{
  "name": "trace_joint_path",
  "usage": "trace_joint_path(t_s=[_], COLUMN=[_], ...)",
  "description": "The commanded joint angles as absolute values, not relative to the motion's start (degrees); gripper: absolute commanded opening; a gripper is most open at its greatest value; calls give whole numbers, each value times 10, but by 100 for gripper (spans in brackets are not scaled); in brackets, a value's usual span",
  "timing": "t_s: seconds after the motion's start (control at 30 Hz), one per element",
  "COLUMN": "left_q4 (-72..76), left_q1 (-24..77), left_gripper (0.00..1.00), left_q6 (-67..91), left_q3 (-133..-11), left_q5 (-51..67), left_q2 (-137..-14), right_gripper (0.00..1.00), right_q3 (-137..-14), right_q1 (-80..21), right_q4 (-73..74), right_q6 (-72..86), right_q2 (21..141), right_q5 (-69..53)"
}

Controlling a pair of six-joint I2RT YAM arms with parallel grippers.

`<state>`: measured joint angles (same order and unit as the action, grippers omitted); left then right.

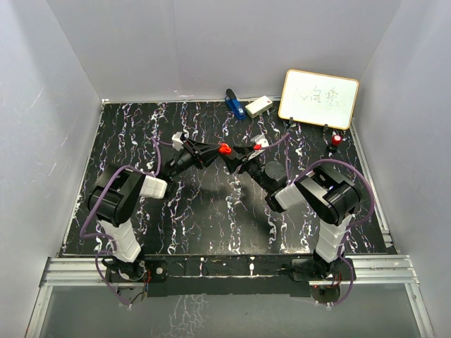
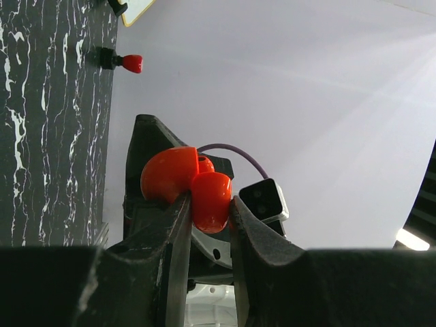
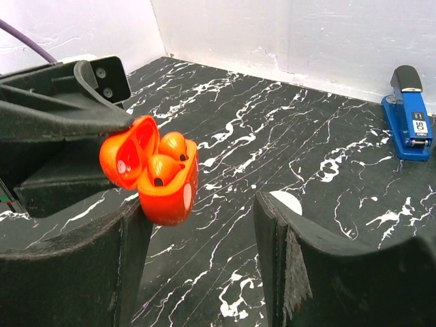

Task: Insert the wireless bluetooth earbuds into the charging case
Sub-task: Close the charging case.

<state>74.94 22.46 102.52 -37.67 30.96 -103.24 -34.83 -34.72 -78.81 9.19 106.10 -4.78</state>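
The robot's left gripper needs to release the red charging case on the bare marbled table just nearside of its fingertips (image 1: 210, 173).
My left gripper (image 2: 210, 212) is shut on the red charging case (image 2: 210, 197) and holds it above the table, its lid (image 2: 169, 174) hinged open. In the right wrist view the case (image 3: 170, 194) shows two red earbuds (image 3: 163, 168) sitting in its sockets, with the lid (image 3: 126, 158) tipped back to the left. My right gripper (image 3: 201, 211) stands open just in front of the case, with its left finger under the case and nothing between the jaws. From above, the case (image 1: 224, 149) hangs mid-table between the two gripper tips.
A whiteboard (image 1: 318, 98) leans at the back right, with a red-handled stamp (image 1: 337, 139) in front of it. A blue stapler (image 1: 234, 103) and a white box (image 1: 258, 106) lie at the back. White walls close in the black marbled table (image 1: 211, 211).
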Motion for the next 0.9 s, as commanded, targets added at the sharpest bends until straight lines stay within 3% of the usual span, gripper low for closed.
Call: trace_joint_path(t_s=[0.0, 0.87], left_q4=[783, 768], left_q1=[231, 231], left_gripper=[0, 0], left_q6=[1026, 1023], left_q3=[-394, -355], left_q5=[315, 323], left_q2=[-1030, -989], right_gripper=[58, 61], right_q3=[-370, -346], right_q1=[-346, -339], right_q4=[-815, -812], right_q6=[90, 74], right_q2=[1040, 1032], right_q5=[-41, 20])
